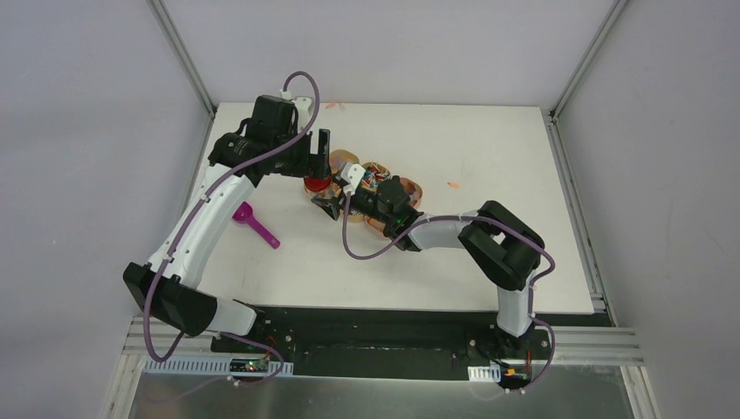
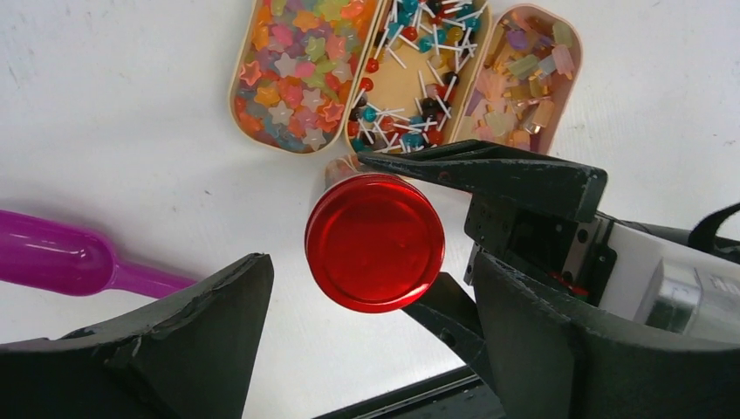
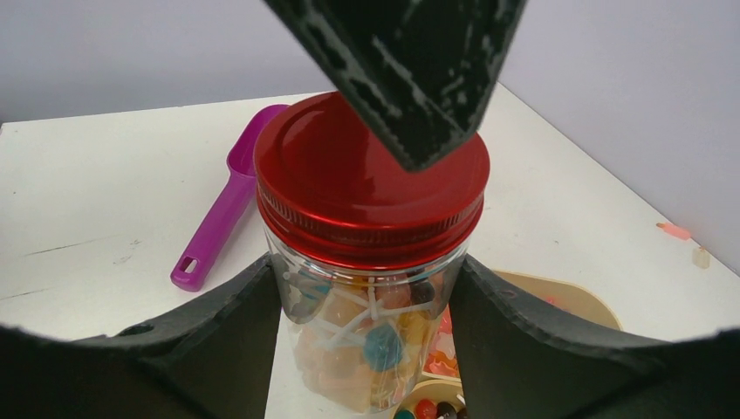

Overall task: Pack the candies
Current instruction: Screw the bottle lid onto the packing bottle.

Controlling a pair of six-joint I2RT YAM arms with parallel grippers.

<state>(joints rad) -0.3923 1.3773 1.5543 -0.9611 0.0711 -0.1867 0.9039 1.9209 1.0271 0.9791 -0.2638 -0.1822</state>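
My right gripper will let go of the jar on the white table (image 1: 285, 211) between the magenta scoop and the candy tray.
A clear jar (image 3: 375, 349) with a red screw lid (image 3: 371, 188) is held above the white table; inside it are mixed candies, lollipops among them. My right gripper (image 3: 366, 271) is shut on the jar's body, one finger on each side. My left gripper (image 2: 371, 288) is open and hangs just above the red lid (image 2: 375, 243), its jaws wide of the rim. More candies lie in three oval tray wells: star gummies (image 2: 301, 70), lollipops (image 2: 419, 70) and wrapped pieces (image 2: 524, 78). In the top view the jar (image 1: 318, 183) sits under the left gripper (image 1: 318, 153), with the right gripper (image 1: 336, 205) beside it.
A magenta scoop (image 1: 255, 223) lies left of the jar. The tan candy tray (image 1: 410, 188) stands right behind the jar, partly under the right wrist. Stray candies lie at the table's back edge (image 1: 334, 106) and to the right (image 1: 453, 184).
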